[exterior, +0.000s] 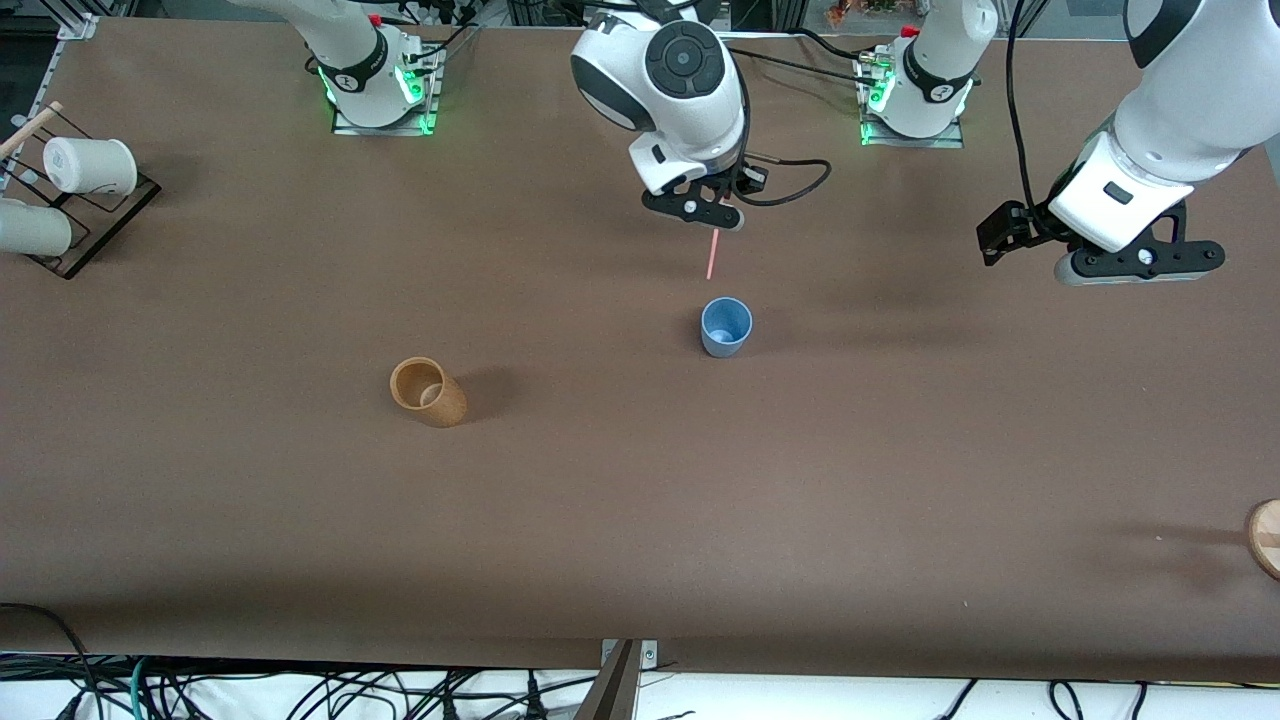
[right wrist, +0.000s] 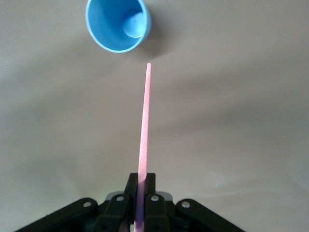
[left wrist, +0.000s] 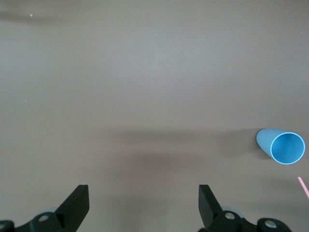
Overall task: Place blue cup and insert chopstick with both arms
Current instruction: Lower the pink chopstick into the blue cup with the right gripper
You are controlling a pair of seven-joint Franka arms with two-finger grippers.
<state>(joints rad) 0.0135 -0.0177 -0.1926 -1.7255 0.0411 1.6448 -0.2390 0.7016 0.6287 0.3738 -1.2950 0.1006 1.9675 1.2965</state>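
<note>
The robot's right gripper needs to release the pink chopstick, hanging just short of the cup now, inside the blue cup (exterior: 726, 317) (right wrist: 124, 26) that stands near the middle of the brown table.
The blue cup (exterior: 726, 326) stands upright on the brown table near its middle; it also shows in the left wrist view (left wrist: 282, 146) and the right wrist view (right wrist: 118, 24). My right gripper (exterior: 716, 221) is shut on the pink chopstick (exterior: 711, 254), which hangs tip down over the table just short of the cup. In the right wrist view the chopstick (right wrist: 143, 130) points at the cup's rim from my right gripper (right wrist: 141, 186). My left gripper (exterior: 1140, 262) is open and empty, up over the table toward the left arm's end; its fingers (left wrist: 77, 205) stand wide apart.
A tan-orange cup (exterior: 427, 391) stands nearer the front camera, toward the right arm's end. White mugs (exterior: 90, 165) sit on a black rack at that end. A round wooden piece (exterior: 1266, 537) lies at the table edge at the left arm's end.
</note>
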